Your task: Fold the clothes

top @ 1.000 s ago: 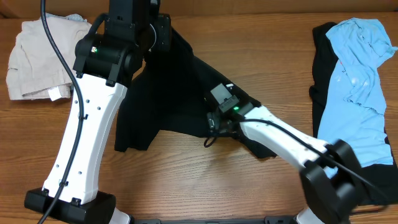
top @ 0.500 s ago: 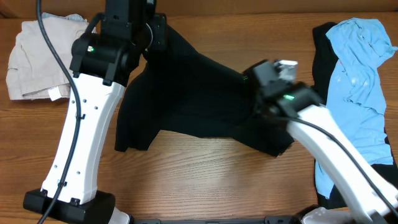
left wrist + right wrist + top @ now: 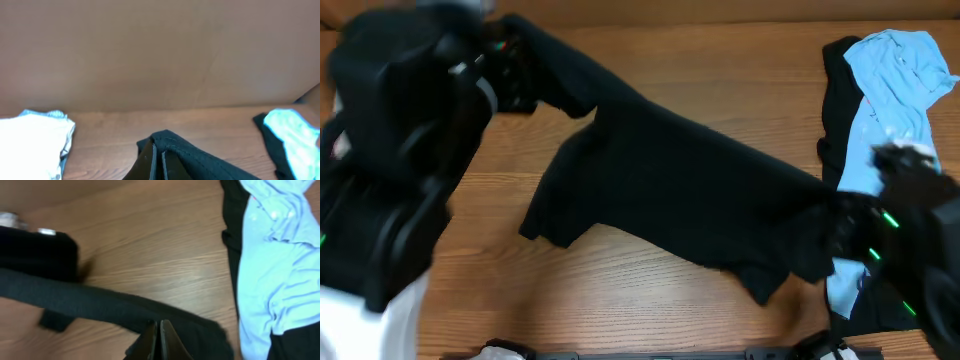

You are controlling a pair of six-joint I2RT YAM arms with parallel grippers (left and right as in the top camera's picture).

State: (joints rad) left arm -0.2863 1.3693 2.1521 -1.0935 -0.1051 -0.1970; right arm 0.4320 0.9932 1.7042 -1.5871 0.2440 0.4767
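Note:
Next, I release the black shirt's end from my right gripper mid-table, slightly in from the light blue shirt (image 3: 728,163).
A black shirt (image 3: 670,190) is stretched in a slant across the table between my two grippers. My left gripper (image 3: 517,72) is at the upper left, shut on a hemmed edge of the black shirt (image 3: 200,157); in the left wrist view the left gripper (image 3: 158,162) has its jaws pressed together. At the right, my right gripper (image 3: 835,235) pinches the shirt's other end. The right wrist view shows the right gripper (image 3: 158,336) shut on the dark cloth (image 3: 90,305). Both arms are blurred.
A light blue shirt (image 3: 900,110) lies at the right edge over another black piece (image 3: 832,120), close to my right arm. A pale folded garment (image 3: 30,145) lies at the far left, hidden in the overhead view by my left arm. Brown cardboard (image 3: 160,50) stands behind the table.
My right gripper has shut on the black shirt and swung right toward the blue shirt. The left arm has moved left and up. The shirt is now pulled out between them.

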